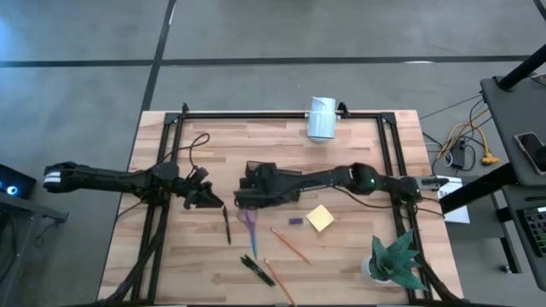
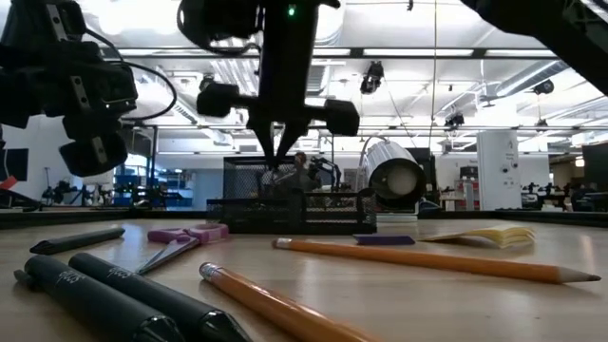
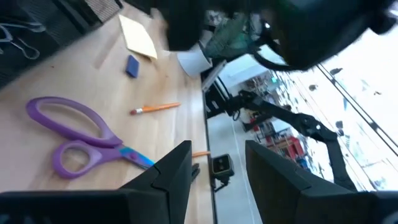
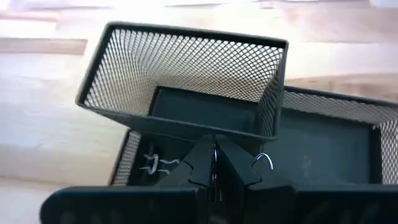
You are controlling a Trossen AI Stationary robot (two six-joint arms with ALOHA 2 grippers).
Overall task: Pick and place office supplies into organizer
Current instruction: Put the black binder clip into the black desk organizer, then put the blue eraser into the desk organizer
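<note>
The binder clip will drop from my right gripper in the organizer's small compartment (image 1: 258, 191) (image 4: 157, 163), among the other binder clips.
The black mesh organizer (image 1: 260, 182) stands at the table's middle, and in the low view the organizer (image 2: 285, 204) is behind the loose items. My right gripper (image 1: 242, 199) (image 4: 215, 167) hangs shut over the organizer's near-left corner, fingers pointing down, with a binder clip between them. My left gripper (image 1: 207, 198) (image 3: 217, 168) is open, raised off the table just left of the organizer. Purple-handled scissors (image 1: 249, 222) (image 3: 81, 137), a black pen (image 1: 227, 227), the yellow sticky pad (image 1: 320, 217), a purple bit (image 1: 295, 222) and orange pencils (image 1: 290, 246) lie flat on the wood.
Two black markers (image 1: 256, 269) and another pencil (image 1: 278, 282) lie near the front edge. A green spiky plant (image 1: 394, 260) stands at the near right corner, and a white cylinder (image 1: 322, 118) at the far edge. Black frame rails (image 1: 162, 213) run along both sides. Binder clips (image 4: 152, 165) lie inside the organizer.
</note>
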